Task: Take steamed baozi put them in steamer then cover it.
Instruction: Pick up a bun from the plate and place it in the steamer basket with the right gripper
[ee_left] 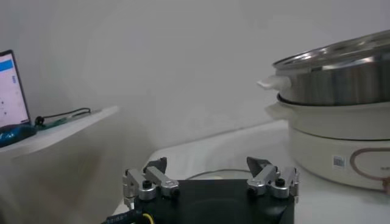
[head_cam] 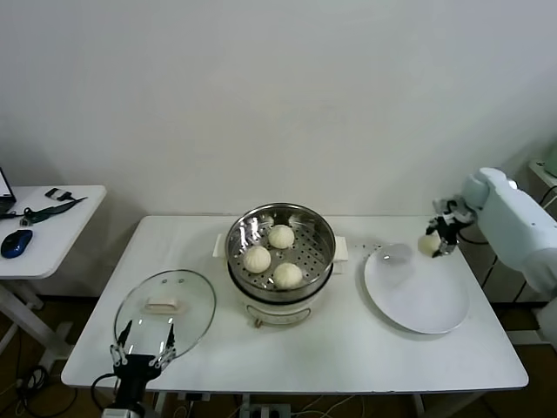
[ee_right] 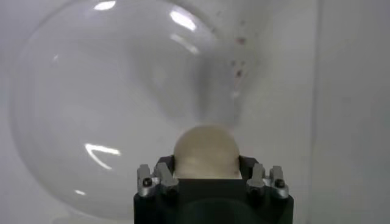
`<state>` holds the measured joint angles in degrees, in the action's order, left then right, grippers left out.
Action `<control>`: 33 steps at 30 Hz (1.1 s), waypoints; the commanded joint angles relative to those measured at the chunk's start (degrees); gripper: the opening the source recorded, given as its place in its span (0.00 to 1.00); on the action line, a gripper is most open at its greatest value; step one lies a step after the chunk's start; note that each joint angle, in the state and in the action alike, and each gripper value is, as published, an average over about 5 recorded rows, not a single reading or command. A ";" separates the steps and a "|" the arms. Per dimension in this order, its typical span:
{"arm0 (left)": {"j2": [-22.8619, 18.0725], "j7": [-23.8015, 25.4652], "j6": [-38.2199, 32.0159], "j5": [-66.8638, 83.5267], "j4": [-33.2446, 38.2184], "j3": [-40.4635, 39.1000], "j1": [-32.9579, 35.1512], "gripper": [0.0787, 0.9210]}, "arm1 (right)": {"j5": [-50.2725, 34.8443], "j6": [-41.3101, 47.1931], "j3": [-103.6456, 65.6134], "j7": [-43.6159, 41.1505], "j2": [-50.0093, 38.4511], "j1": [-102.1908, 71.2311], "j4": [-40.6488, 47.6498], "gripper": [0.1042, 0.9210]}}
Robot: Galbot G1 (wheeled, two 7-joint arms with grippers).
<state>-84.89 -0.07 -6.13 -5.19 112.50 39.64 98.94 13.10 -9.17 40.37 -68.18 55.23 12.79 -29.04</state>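
The robot's right gripper needs to release the baozi on the bare tray of the steamer [head_cam: 305, 252], on the side toward the white plate.
Three cream-white baozi [head_cam: 281, 236] [head_cam: 257, 259] [head_cam: 288, 275] lie on the perforated tray of the steel steamer [head_cam: 322, 233] at the table's middle. My right gripper [head_cam: 432, 243] is shut on another baozi [ee_right: 206, 151] and holds it above the far right edge of the white plate [head_cam: 418, 300]. The glass cover [head_cam: 196, 312] with its white bar handle [head_cam: 164, 305] lies flat on the table left of the steamer. My left gripper [head_cam: 141, 353] hangs open at the front left table edge, just in front of the cover. The steamer's side [ee_left: 341, 82] fills the right part of the left wrist view.
A small side table [head_cam: 52, 228] with a blue mouse [head_cam: 16, 243] and a dark cable stands to the left. A laptop screen [ee_left: 12, 88] shows on it. Another white side table stands off the table's right end.
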 commanded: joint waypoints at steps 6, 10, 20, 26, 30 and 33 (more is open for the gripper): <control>0.27 0.25 -0.33 0.01 0.22 -1.84 -0.18 0.88 | -45.94 18.72 40.03 3.53 1.42 27.91 -24.51 0.70; 0.55 0.33 -0.70 0.29 0.11 -2.25 -0.21 0.88 | -53.07 21.57 45.35 5.98 3.98 31.38 -28.46 0.70; 2.64 0.38 -2.12 1.27 0.35 -3.03 1.34 0.88 | -65.63 25.25 56.90 10.77 11.18 35.38 -37.05 0.70; 2.88 0.38 -3.03 1.27 -0.13 -3.23 1.88 0.88 | -67.20 26.38 58.91 13.89 14.95 32.60 -37.76 0.70; 3.07 0.37 -3.14 1.43 0.05 -3.07 2.05 0.88 | -66.21 26.77 59.44 14.82 16.40 30.26 -36.78 0.70; 3.07 0.38 -3.05 1.47 0.23 -3.02 1.93 0.88 | -65.29 26.95 59.68 15.41 17.14 28.50 -36.17 0.71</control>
<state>-82.23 0.28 -8.89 -3.82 112.66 36.68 100.50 -47.26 15.27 93.90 -56.24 67.70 43.03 -62.61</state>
